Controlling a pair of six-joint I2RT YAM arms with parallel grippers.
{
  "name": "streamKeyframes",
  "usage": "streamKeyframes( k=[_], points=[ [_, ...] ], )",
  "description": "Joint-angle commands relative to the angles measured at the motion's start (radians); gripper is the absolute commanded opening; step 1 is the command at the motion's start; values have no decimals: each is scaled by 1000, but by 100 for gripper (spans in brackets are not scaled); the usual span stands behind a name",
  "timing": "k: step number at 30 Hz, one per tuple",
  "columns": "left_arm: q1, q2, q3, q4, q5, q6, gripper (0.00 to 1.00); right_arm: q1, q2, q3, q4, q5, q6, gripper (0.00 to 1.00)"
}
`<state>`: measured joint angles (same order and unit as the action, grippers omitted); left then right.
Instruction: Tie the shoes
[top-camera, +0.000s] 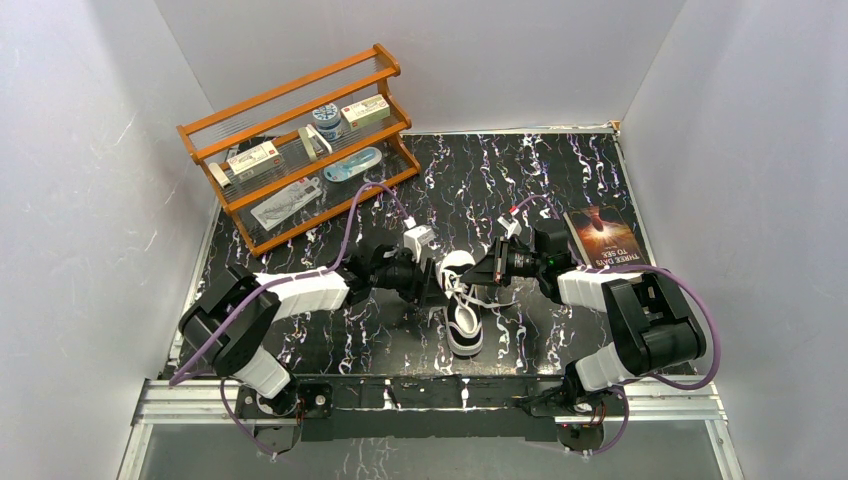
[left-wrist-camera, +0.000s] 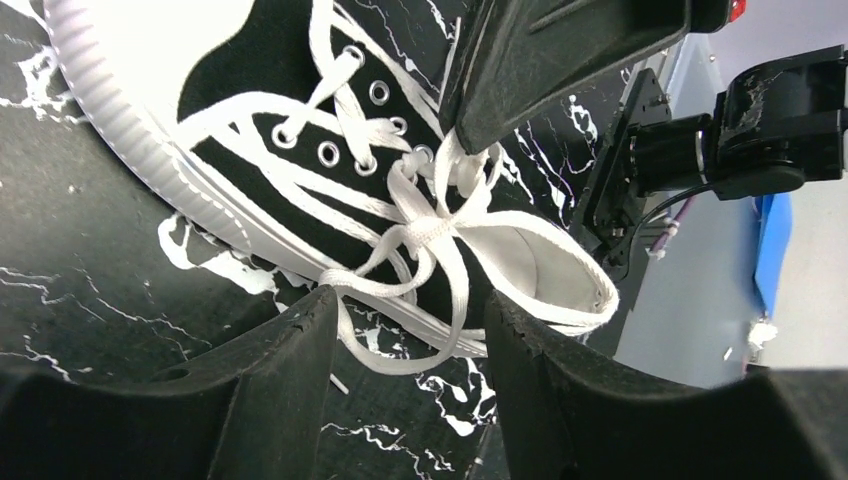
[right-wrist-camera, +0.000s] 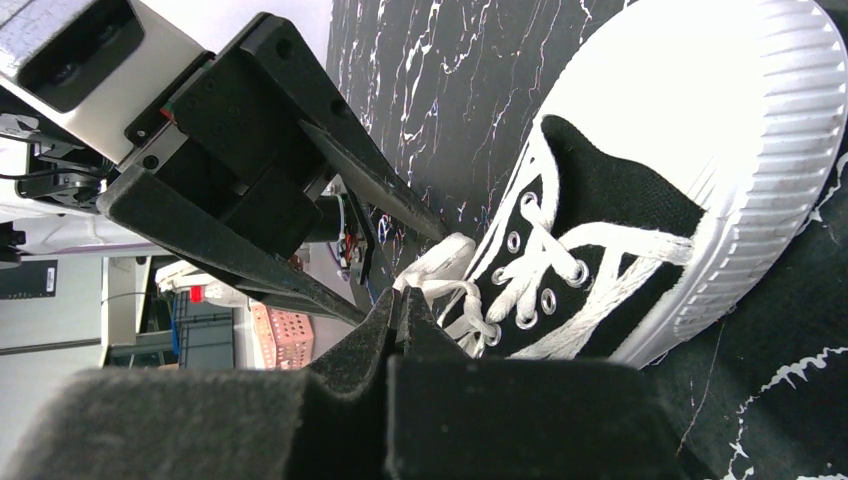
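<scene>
The knot is loose and a lace loop is slack between the fingers of my left gripper, so next I pinch the loop (left-wrist-camera: 405, 366) with my left gripper while my right gripper pulls away.
The black sneaker (top-camera: 463, 325) with white toe cap, white sole and white laces lies on the dark marbled table between both arms. In the left wrist view the shoe (left-wrist-camera: 270, 90) fills the top, and a knotted crossing of laces (left-wrist-camera: 425, 232) sits above the shoe's opening. My left gripper (left-wrist-camera: 410, 300) is open, and a loose lace loop (left-wrist-camera: 400, 362) hangs between its fingers. My right gripper (right-wrist-camera: 402, 298) is shut, its tips at the top eyelets, pinching a lace; it also shows in the left wrist view (left-wrist-camera: 530, 60). The shoe (right-wrist-camera: 640, 210) shows in the right wrist view too.
A wooden shelf rack (top-camera: 300, 150) with small boxes and packets stands at the back left. A book (top-camera: 605, 235) lies at the right edge of the table. The two grippers (top-camera: 432, 280) (top-camera: 482, 273) sit close together over the shoe.
</scene>
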<state>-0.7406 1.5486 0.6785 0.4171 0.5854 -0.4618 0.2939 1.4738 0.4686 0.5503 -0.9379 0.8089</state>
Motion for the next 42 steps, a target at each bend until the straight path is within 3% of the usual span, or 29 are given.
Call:
streamKeyframes(
  k=[1,11,24,34,42],
  points=[
    [0,8,72,-59,3,110,54,-6,-5,33,27,-7,-10,0],
    [0,16,129,-130,7,178,51,-6,1,35,34,-7,-9,0],
    [-16,73,115,-44,133,122,40,-6,5,44,36,-3,-1,0],
    [-46,81,155,-158,73,191,33,-8,3,42,37,-1,2,0],
    [-48,88,155,-159,73,175,1,-8,-1,62,-9,33,9,0]
  ],
)
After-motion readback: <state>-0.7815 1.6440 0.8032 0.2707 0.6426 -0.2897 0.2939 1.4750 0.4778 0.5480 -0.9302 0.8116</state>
